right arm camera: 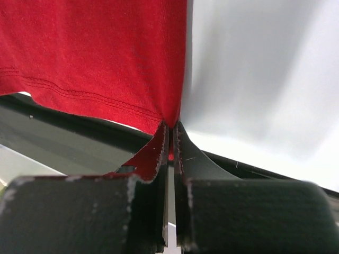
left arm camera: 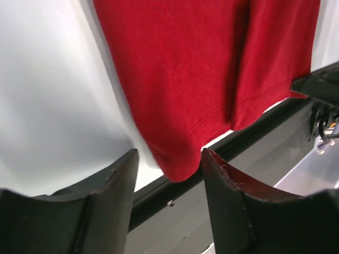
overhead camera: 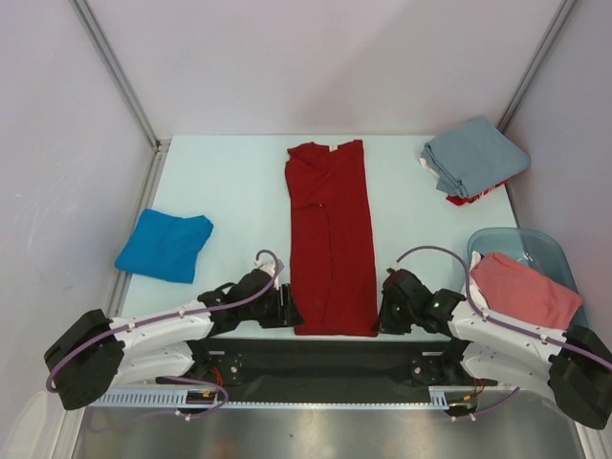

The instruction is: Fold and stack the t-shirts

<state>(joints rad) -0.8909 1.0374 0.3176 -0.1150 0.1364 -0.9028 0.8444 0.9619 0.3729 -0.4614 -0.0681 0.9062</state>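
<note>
Next, I pinch that corner (left arm camera: 176,161), the red t-shirt's near corner lying loose between my left gripper's open fingers, before I fold the t-shirt's hem toward its collar.
A crimson red t-shirt (overhead camera: 330,229) lies folded into a long narrow strip down the middle of the table, collar at the far end. My left gripper (overhead camera: 287,312) is open at its near left corner; in the left wrist view the corner (left arm camera: 177,159) hangs between the two fingers (left arm camera: 119,185), not pinched. My right gripper (overhead camera: 387,316) is shut on the near right corner of the red shirt (right arm camera: 168,119). A bright blue shirt (overhead camera: 164,245) lies folded at the left. A salmon-pink shirt (overhead camera: 524,289) lies at the right.
A grey-blue shirt (overhead camera: 475,158) lies on a small stack at the far right, with red and white edges under it. A clear blue tub (overhead camera: 545,249) holds the pink shirt. The table's dark front edge (left arm camera: 254,132) runs just under the shirt hem.
</note>
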